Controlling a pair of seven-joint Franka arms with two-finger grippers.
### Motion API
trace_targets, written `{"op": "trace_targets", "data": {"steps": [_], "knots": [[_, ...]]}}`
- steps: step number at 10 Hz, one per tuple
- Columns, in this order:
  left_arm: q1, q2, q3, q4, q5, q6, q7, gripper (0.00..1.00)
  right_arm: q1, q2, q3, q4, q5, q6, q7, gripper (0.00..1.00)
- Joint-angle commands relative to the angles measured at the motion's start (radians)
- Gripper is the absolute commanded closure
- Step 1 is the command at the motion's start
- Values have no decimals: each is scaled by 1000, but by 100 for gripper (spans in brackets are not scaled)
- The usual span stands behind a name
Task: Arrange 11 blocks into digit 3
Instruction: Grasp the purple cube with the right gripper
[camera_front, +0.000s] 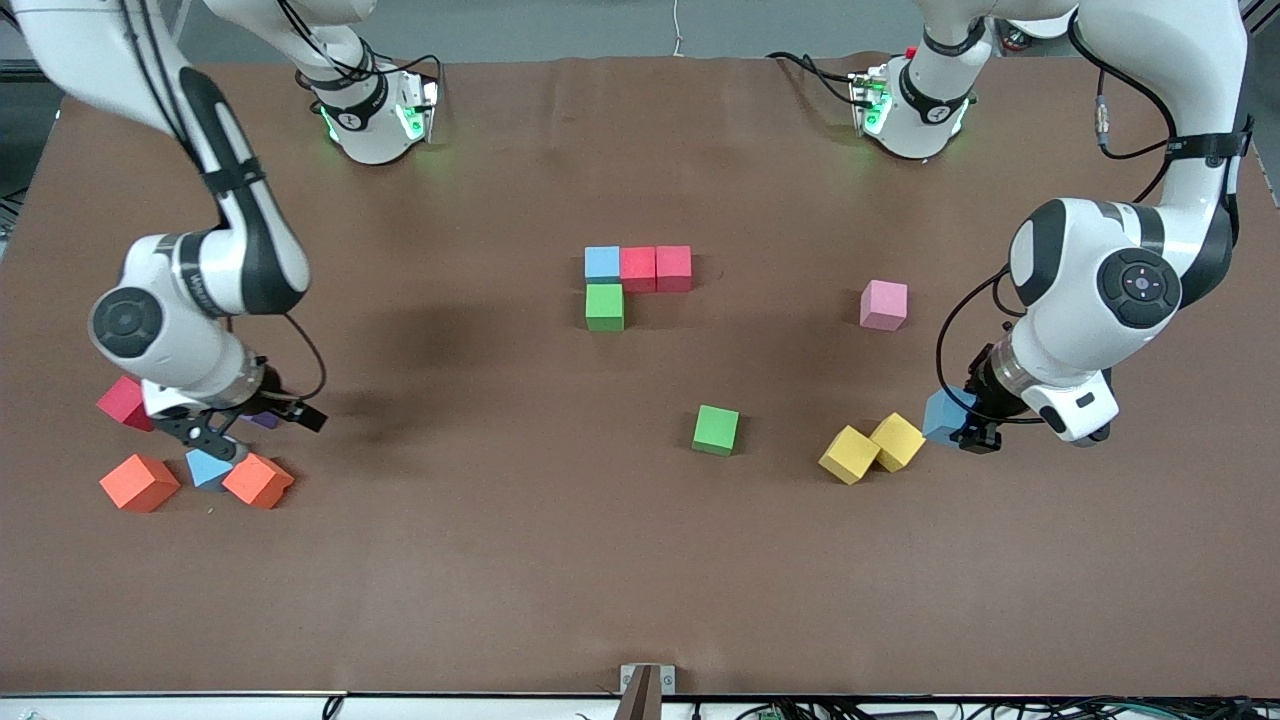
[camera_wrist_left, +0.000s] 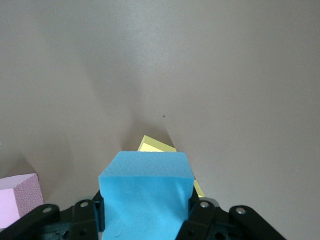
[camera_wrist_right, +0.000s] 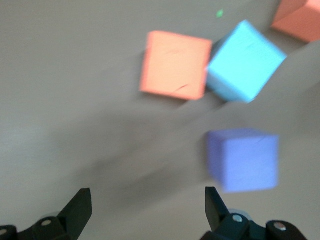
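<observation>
Next, my right gripper closes on opposite sides of the purple cube (camera_front: 263, 420) (camera_wrist_right: 243, 161), which sits by itself near the loose blue cube and the orange cube.
The digit 3 stands at mid-table as a row of a blue cube (camera_front: 602, 264) and two red cubes (camera_front: 637, 268) (camera_front: 673, 268), with a green cube (camera_front: 604, 306) touching the blue one on the side nearer the camera. My left gripper (camera_front: 962, 425) (camera_wrist_left: 146, 212) is shut on a blue cube (camera_front: 944, 414) (camera_wrist_left: 146, 192), well above the table beside two yellow cubes (camera_front: 849, 454) (camera_front: 897, 441). My right gripper (camera_front: 235, 432) (camera_wrist_right: 145, 205) is open and empty over a purple cube (camera_front: 264, 421) (camera_wrist_right: 243, 160), a blue cube (camera_front: 207, 468) (camera_wrist_right: 245, 61) and an orange cube (camera_front: 258, 480) (camera_wrist_right: 175, 65).
A loose green cube (camera_front: 716, 430) lies nearer the camera than the digit. A pink cube (camera_front: 884, 304) (camera_wrist_left: 17, 197) sits toward the left arm's end. A red cube (camera_front: 124, 402) and another orange cube (camera_front: 139, 482) lie at the right arm's end.
</observation>
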Motion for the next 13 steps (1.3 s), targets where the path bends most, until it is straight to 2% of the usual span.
{"op": "trace_targets", "data": {"steps": [1, 3, 7, 8, 9, 10, 11, 13], "knots": [[3, -8, -3, 6, 11, -19, 14, 93, -99, 8, 26, -19, -23, 51, -76, 0], [4, -11, 0, 6, 13, -7, 17, 93, -141, 43, 25, -44, -26, 128, -96, 0], [18, -11, -3, -1, 13, 36, 23, 93, -199, 51, 26, -110, -26, 154, -158, 0], [18, -11, -3, 3, 13, 36, 25, 93, -208, 62, 26, -125, -26, 209, -158, 0], [19, -18, -3, 4, 11, 35, 32, 93, -209, 86, 26, -134, -24, 270, -156, 28], [19, -22, -2, 4, 11, 35, 43, 93, -209, 95, 28, -127, -24, 279, -158, 75], [21, -25, 1, 4, 10, 35, 54, 93, -196, 95, 28, -125, -24, 279, -159, 96], [21, -23, 1, 4, 10, 35, 60, 93, -170, 85, 31, -128, -24, 248, -156, 100]]}}
